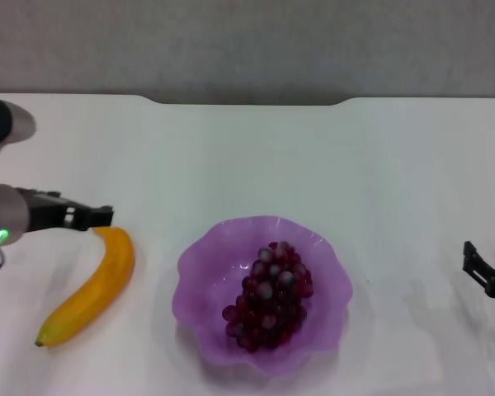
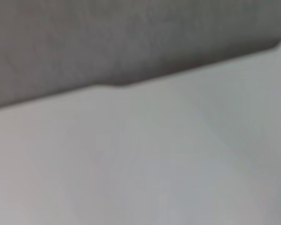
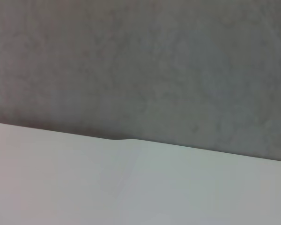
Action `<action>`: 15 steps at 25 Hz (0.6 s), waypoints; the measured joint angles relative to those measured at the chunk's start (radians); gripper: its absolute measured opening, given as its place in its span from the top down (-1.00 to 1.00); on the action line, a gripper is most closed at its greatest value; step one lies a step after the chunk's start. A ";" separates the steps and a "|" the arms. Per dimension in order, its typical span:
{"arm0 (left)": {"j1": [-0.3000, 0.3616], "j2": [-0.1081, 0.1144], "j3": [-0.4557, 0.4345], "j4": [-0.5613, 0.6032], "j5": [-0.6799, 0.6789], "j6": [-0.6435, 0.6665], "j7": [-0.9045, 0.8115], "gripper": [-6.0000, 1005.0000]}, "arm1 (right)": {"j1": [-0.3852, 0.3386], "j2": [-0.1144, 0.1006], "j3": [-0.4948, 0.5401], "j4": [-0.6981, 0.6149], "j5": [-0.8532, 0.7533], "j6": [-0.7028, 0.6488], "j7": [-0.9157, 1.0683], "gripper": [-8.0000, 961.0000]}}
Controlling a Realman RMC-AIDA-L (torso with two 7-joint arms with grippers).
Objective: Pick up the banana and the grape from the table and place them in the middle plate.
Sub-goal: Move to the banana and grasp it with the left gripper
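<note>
The robot's left gripper needs to close on the middle of the yellow-orange banana (image 1: 101, 283), between the banana's far end and its dark tip.
The yellow-orange banana (image 1: 91, 289) lies on the white table (image 1: 247, 157) at the left, its dark tip toward the front. My left gripper (image 1: 99, 216) hovers at the banana's far end, just above it. The bunch of dark red-purple grapes (image 1: 268, 297) lies inside the translucent purple scalloped plate (image 1: 200, 272) at the front centre. My right gripper (image 1: 470, 257) is at the right edge of the table, away from the plate, open and empty. Both wrist views show only bare tabletop and the grey wall.
The table's far edge has a shallow notch (image 1: 247, 101), with a grey wall (image 1: 247, 41) behind it. The notch also shows in the left wrist view (image 2: 117, 84) and the right wrist view (image 3: 124, 139).
</note>
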 joint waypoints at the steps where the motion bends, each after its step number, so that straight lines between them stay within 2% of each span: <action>1: -0.001 -0.001 -0.023 -0.019 -0.001 -0.054 0.017 -0.71 | 0.002 0.000 -0.007 0.002 0.000 0.003 0.000 -0.83; 7: -0.052 0.002 -0.108 -0.042 0.025 -0.285 0.079 -0.70 | 0.008 0.001 -0.026 0.006 0.000 0.005 -0.002 -0.83; 11: -0.078 0.000 -0.096 -0.030 0.033 -0.379 0.096 -0.69 | 0.008 -0.001 -0.026 0.008 0.000 0.005 -0.005 -0.83; 15: -0.099 -0.003 -0.056 -0.011 0.034 -0.400 0.091 -0.68 | 0.008 0.000 -0.027 0.024 0.001 0.011 -0.029 -0.83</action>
